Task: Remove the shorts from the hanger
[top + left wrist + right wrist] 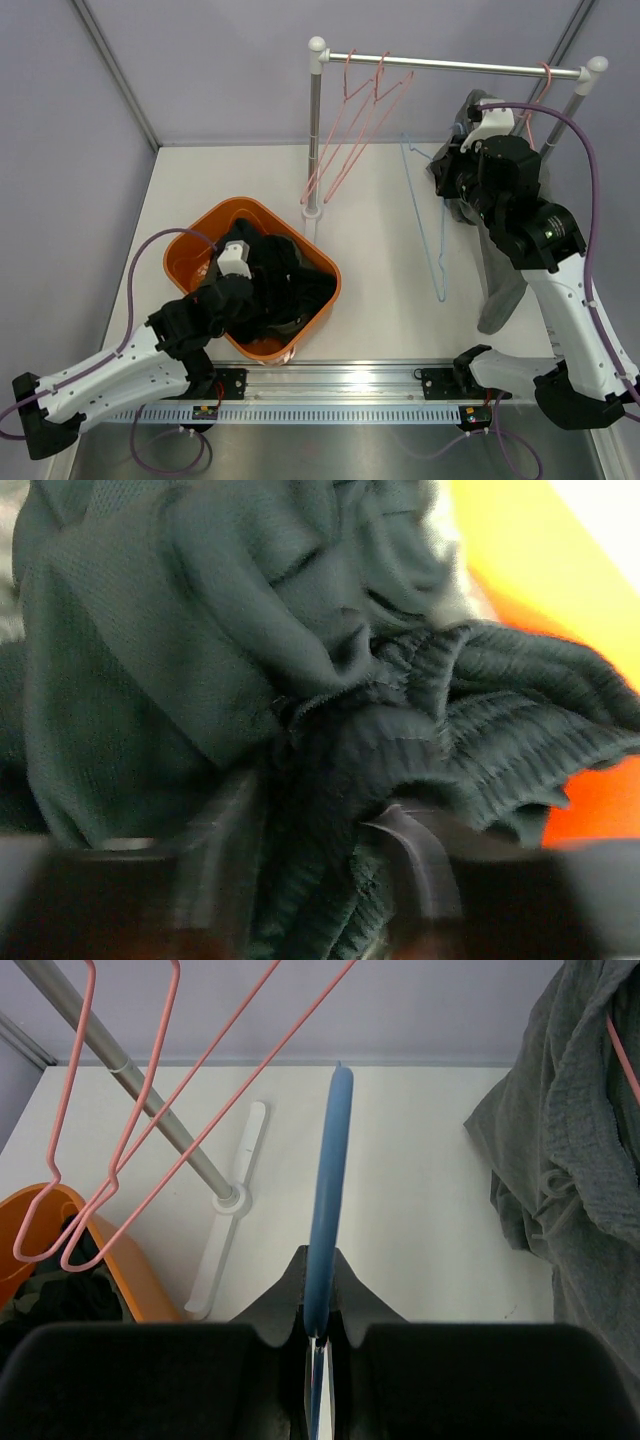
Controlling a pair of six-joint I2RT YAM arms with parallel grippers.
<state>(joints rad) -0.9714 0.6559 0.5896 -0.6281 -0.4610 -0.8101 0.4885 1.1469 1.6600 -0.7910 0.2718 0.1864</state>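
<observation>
Next, my right gripper releases the blue wire hanger on the rack rod (425, 64) beside the two empty pink hangers.
A pair of grey shorts (503, 290) hangs from a pink hanger at the right end of the rack rod (460, 66); it also shows at the right edge of the right wrist view (575, 1160). My right gripper (447, 172) is shut on the bare blue wire hanger (430, 215), pinched between its jaws (320, 1295). Several dark shorts (285, 285) lie piled in the orange basket (190, 235). My left gripper (258, 272) is down in that pile; its blurred fingers stand apart with dark ribbed cloth (520, 750) bunched between them (325, 850).
Two empty pink hangers (350, 130) hang at the left of the rod, near the rack's upright post (314, 130) and its white foot (225, 1230). The basket's rim (130, 1270) lies left of the right gripper. Grey walls enclose the table.
</observation>
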